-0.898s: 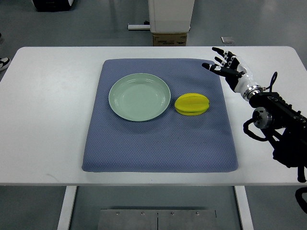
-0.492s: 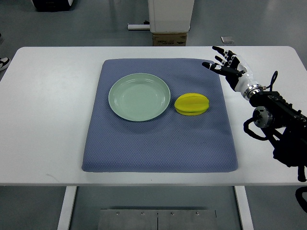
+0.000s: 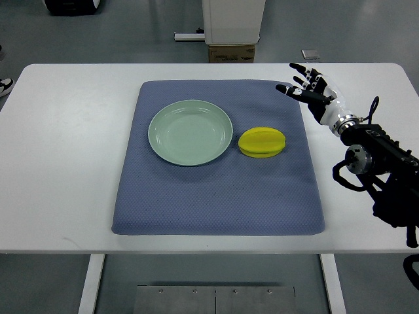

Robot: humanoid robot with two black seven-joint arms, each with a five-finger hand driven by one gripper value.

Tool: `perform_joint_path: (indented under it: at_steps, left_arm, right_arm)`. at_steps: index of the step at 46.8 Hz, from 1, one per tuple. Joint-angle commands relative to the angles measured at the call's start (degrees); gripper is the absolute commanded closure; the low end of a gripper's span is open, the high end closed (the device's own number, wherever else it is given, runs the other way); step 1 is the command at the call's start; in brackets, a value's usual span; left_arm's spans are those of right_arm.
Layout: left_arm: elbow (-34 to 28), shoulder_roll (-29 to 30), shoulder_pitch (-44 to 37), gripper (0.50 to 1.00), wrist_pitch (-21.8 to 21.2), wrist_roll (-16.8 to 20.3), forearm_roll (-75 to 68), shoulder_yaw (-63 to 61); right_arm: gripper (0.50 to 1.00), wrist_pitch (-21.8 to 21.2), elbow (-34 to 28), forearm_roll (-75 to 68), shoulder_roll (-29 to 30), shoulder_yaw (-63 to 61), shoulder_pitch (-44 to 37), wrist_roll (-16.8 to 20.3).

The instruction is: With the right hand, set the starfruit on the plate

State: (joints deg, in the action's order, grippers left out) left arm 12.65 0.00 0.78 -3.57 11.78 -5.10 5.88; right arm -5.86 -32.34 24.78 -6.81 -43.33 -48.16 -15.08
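Observation:
My right gripper needs to move to the starfruit next and close on its end [image 3: 276, 141] farthest from the pale green plate.
A yellow starfruit [image 3: 262, 142] lies on the blue mat [image 3: 216, 196], just right of a pale green plate [image 3: 190, 132] and almost touching its rim. The plate holds nothing. My right hand [image 3: 306, 89] hovers over the mat's far right corner, up and to the right of the starfruit, with fingers spread and holding nothing. Its dark arm [image 3: 380, 163] comes in from the right edge. The left arm is out of view.
The mat lies on a white table [image 3: 59, 163]. Beyond the table's far edge stand a white machine base [image 3: 232, 23] and a cardboard box [image 3: 231, 53]. A small grey square [image 3: 310, 54] lies on the floor.

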Motion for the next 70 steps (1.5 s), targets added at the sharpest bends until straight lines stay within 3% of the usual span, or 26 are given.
perform_joint_path:
  at_steps: [1,70]
  left_arm:
    - [0.0,0.0,0.0,0.5,0.0,0.0,0.0,-0.1]
    - [0.0,0.0,0.0,0.5,0.1,0.0,0.0,-0.1]
  right_arm:
    - [0.5,-0.1,0.0,0.0,0.0,0.0,0.0,0.1]
    - [0.5,-0.1,-0.7,0.7,-1.6,2.6,-0.8,-0.6]
